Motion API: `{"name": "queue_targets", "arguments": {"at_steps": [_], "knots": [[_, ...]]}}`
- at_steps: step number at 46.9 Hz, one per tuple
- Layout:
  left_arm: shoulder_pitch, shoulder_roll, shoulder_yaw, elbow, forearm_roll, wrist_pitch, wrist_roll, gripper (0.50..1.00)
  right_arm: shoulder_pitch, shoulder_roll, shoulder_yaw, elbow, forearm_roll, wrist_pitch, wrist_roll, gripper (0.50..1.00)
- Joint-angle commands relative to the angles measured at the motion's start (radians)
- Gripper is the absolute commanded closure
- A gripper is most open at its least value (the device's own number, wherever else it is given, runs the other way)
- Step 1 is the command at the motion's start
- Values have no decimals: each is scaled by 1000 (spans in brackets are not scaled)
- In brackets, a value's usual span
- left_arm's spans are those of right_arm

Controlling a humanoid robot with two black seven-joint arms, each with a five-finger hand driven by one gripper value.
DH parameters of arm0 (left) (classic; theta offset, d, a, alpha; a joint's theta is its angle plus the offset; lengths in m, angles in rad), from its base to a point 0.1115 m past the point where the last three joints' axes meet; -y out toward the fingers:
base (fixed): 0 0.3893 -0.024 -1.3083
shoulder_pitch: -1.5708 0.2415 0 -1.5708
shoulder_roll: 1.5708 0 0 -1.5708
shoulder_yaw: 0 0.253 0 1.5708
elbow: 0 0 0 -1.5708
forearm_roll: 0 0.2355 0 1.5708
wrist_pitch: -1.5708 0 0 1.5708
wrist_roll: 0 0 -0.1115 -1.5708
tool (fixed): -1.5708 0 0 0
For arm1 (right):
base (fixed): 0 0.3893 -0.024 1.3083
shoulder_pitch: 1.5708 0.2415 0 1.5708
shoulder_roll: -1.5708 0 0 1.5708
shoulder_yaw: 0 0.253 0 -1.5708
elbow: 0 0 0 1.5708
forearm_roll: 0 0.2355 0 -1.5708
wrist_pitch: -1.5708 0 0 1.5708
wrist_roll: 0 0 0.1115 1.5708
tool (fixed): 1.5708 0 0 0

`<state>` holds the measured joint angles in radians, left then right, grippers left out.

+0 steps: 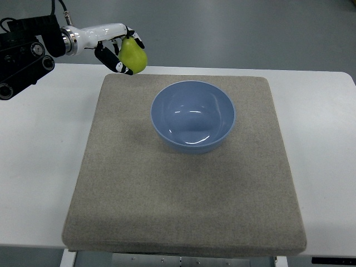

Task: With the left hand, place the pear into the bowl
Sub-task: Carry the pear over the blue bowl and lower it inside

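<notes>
The robot's left gripper should release the pear inside the blue bowl, on the bowl's bottom close to its near side (pixel 197 129).
A yellow-green pear (pixel 134 55) is held in the air at the upper left, just beyond the far left corner of the mat. My left hand (pixel 119 51) is shut on it, white and black fingers wrapped around its left side. The blue bowl (pixel 193 115) stands empty on the mat, to the right of the pear and nearer to me. My right arm does not show.
A grey-brown felt mat (pixel 183 183) covers most of the white table (pixel 39 161). My left arm's black forearm (pixel 22 55) comes in at the upper left. Grey floor lies beyond the table's far edge.
</notes>
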<state>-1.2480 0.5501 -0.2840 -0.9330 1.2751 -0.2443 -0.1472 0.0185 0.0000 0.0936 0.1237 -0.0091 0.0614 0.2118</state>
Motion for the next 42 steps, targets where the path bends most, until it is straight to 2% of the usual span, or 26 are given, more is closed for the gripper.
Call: {"name": "queue_targets", "arguments": {"at_steps": [1,4,16,38,41,42], "knots": [[-18,18,-3,-70,-16,-55,-14,1000,0,0,0,1,0,0,0,574],[-24,19,-3,-121,-20,-87,-26,1000,0,0,0,1,0,0,0,574],[-30,8,17,-288,3,-108,-29,1000,0,0,0,1,0,0,0,574],[-21,-16,86,-285,9,-108,-26,1000,0,0,0,1,0,0,0,574],[-16,-38,86,-283,9,-110,-26,986,0,0,0,1,0,0,0,574],[-16,-39,86,-283,9,-110,-26,963,0,0,0,1,0,0,0,574]]}}
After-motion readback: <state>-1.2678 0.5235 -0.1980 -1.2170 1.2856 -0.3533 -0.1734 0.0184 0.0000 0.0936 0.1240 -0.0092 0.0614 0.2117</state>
